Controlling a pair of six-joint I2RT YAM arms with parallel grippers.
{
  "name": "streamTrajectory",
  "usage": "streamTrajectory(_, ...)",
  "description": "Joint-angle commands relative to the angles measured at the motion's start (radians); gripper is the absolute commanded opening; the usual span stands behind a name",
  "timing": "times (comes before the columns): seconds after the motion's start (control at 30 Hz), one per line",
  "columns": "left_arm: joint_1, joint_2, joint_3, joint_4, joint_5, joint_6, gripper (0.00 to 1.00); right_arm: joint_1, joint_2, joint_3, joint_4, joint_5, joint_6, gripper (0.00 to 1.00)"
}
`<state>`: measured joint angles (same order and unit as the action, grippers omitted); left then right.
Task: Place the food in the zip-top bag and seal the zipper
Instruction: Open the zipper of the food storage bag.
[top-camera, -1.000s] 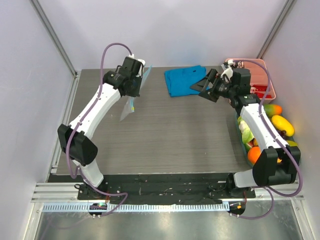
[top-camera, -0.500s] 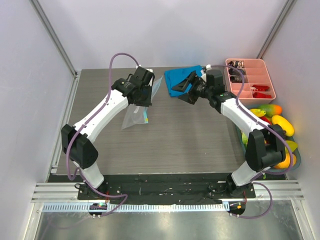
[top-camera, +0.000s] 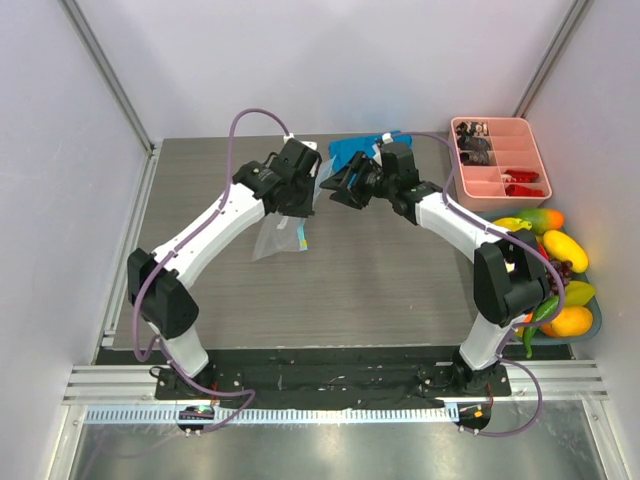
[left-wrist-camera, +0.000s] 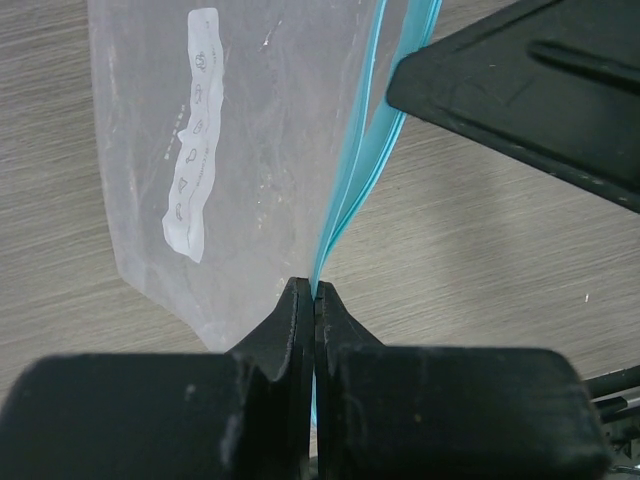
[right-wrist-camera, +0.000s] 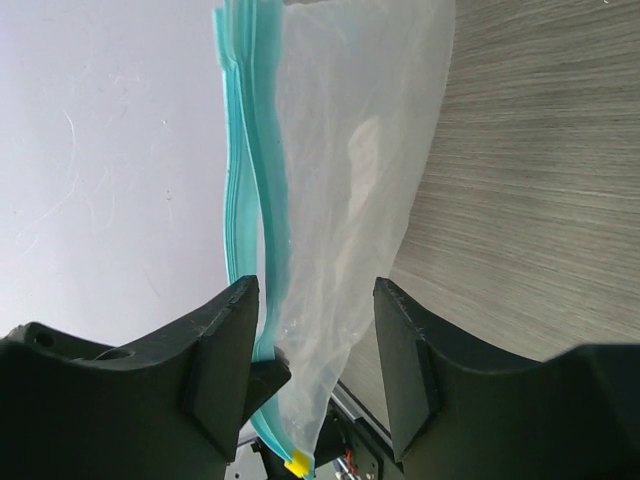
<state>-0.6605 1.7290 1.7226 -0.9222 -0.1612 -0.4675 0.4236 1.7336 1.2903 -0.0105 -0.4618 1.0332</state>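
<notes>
The zipper's edges are pinched together in my left gripper, so my right gripper needs to hold one edge while my left gripper opens and takes just the opposite edge (left-wrist-camera: 352, 150).
My left gripper (top-camera: 308, 192) holds the clear zip-top bag (top-camera: 279, 237) up over the table's middle back, and the bag hangs down to its left. In the left wrist view the left gripper (left-wrist-camera: 315, 292) is shut on the light-blue zipper (left-wrist-camera: 362, 165), with the white label (left-wrist-camera: 193, 190) on the film. My right gripper (top-camera: 338, 187) faces it closely. In the right wrist view the right gripper (right-wrist-camera: 315, 335) stands open astride the bag's rim, the zipper (right-wrist-camera: 243, 180) by one finger (right-wrist-camera: 222, 350) and the film (right-wrist-camera: 365, 190) between both. The food (top-camera: 563, 250) lies piled at the right edge.
A pink compartment tray (top-camera: 523, 152) with small dark and red bits sits at the back right. A blue folded cloth (top-camera: 350, 151) lies behind both grippers. The food rests in a teal basket (top-camera: 597, 318) beside the right arm's base. A yellow tab (right-wrist-camera: 297, 464) marks the zipper's end.
The right arm swung left from the pink tray to the bag and its jaws narrowed. The left arm carried the bag rightward, toward the table's middle.
</notes>
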Motion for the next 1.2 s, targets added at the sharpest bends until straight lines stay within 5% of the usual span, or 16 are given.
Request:
streamTrajectory(0.0,-0.024,-0.006,0.031,0.059,-0.051,0.004,0.0,0.006,-0.002,0.032,0.047,0.028,0.018,0.55)
streamTrajectory(0.4,-0.116,-0.006,0.023,0.108,-0.176,0.072,0.0,0.035,0.012,-0.002,0.046,0.031,0.027,0.39)
streamTrajectory(0.53,-0.102,0.021,0.064,0.027,-0.091,0.099,0.08,0.035,-0.006,-0.034,0.084,-0.001,0.024,0.01)
streamTrajectory(0.63,-0.052,-0.02,0.06,-0.003,0.107,0.153,0.23,0.032,-0.049,-0.065,0.084,-0.032,-0.021,0.01)
streamTrajectory(0.7,-0.022,-0.049,0.051,-0.015,0.161,0.165,0.46,0.03,-0.072,-0.08,0.09,-0.06,-0.039,0.01)
streamTrajectory(0.73,0.004,-0.074,0.055,-0.02,0.233,0.179,0.48,0.03,-0.091,-0.094,0.096,-0.081,-0.048,0.01)
streamTrajectory(0.77,0.013,-0.083,0.06,-0.033,0.244,0.187,0.65,0.032,-0.1,-0.1,0.104,-0.087,-0.048,0.01)
streamTrajectory(0.93,0.004,-0.115,0.084,-0.032,0.174,0.211,0.74,0.04,-0.12,-0.108,0.124,-0.11,-0.027,0.01)
streamTrajectory(1.17,-0.053,-0.065,0.118,-0.007,0.046,0.257,0.72,0.073,-0.12,-0.095,0.112,-0.109,-0.001,0.01)
